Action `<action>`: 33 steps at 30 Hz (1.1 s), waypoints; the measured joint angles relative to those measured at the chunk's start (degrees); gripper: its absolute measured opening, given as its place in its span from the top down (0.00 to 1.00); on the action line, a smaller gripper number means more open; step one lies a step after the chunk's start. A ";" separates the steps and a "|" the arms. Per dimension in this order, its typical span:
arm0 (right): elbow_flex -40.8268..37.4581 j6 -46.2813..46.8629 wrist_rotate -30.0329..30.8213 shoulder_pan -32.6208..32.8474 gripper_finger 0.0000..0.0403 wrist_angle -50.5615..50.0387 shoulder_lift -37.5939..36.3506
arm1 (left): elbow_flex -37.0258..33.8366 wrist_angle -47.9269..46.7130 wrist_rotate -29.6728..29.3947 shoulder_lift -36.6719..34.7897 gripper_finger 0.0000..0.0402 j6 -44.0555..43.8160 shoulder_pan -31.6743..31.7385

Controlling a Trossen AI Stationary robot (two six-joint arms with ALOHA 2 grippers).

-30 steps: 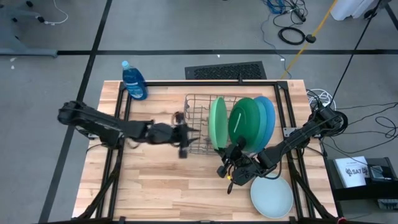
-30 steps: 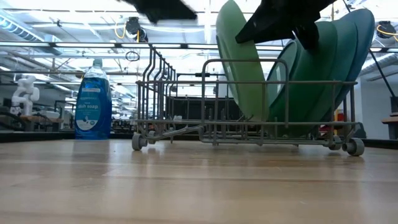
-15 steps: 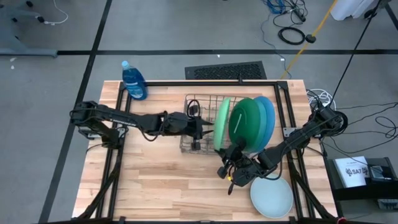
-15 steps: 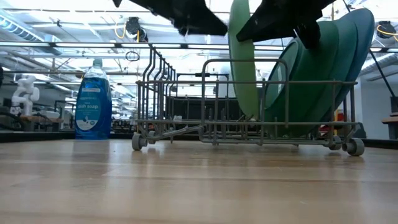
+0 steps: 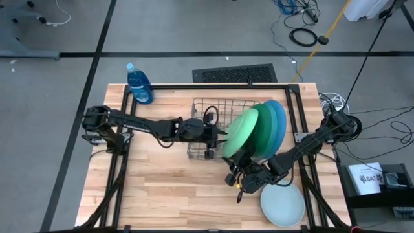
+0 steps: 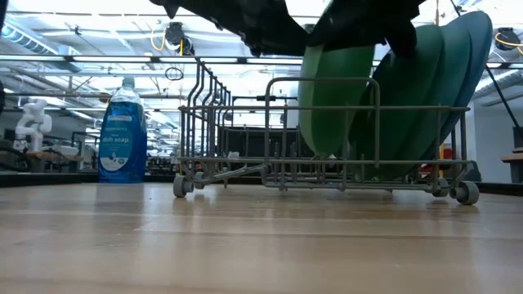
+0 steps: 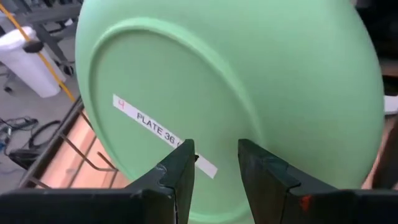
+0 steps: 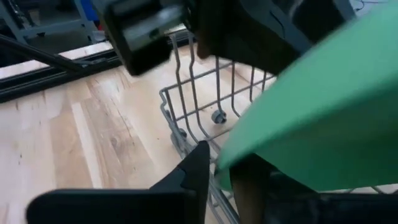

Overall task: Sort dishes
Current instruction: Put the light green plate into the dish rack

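Note:
The light green plate sits crooked to the dark green plate, so the robot's right gripper will grab its near rim [image 8: 234,159], lift it and turn it parallel.
The light green plate [image 5: 240,133] stands on its lower rim in the grey wire rack [image 5: 204,107]. It tilts toward the table's right and leans on the dark green plate [image 5: 265,137]. A blue plate [image 5: 279,123] stands behind that. My left gripper [image 7: 216,155] reaches over the rack from the left, open, at the plate's underside [image 7: 236,81]. My right gripper [image 8: 221,171] is at the plate's near lower rim [image 8: 227,163], one finger on either side with a gap. A pale mint plate [image 5: 283,204] lies flat on the table at the near right. My left gripper meets the light green plate's underside [image 7: 214,124] beside its printed label with the free ends of its open fingers [image 7: 183,158], coming about level from the table's left. The plate stays in the rack on its lower rim, tipped away from the fingers. My right gripper straddles the rim, and I cannot tell whether it touches it.
A blue soap bottle [image 5: 139,84] stands at the table's far left corner. The rack's left half [image 6: 229,131] holds no plates. Bare wood lies in front of the rack and along the near edge [image 5: 174,194]. A black frame borders the table.
My left gripper has moved toward the table's right edge, over the rack and up to the light green plate. The plate has tipped from leaning left, through upright, to leaning right on the dark green plate. Its lower rim has stayed in the rack.

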 joint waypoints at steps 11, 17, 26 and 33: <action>3.26 0.16 0.24 0.03 0.78 -1.18 -0.15 | 0.28 -0.72 -0.06 0.24 0.68 -2.41 -0.07; 3.46 7.16 0.68 0.03 0.78 -0.70 -0.38 | 0.30 -2.25 -0.01 0.27 0.68 -3.77 -0.09; 3.50 10.42 0.71 0.04 0.93 -0.66 -0.40 | 0.28 -2.48 0.79 0.28 0.68 -3.80 -0.46; 3.50 6.91 -2.74 0.80 0.98 -7.02 -2.30 | 0.28 -3.27 1.32 0.28 0.68 -3.80 -0.48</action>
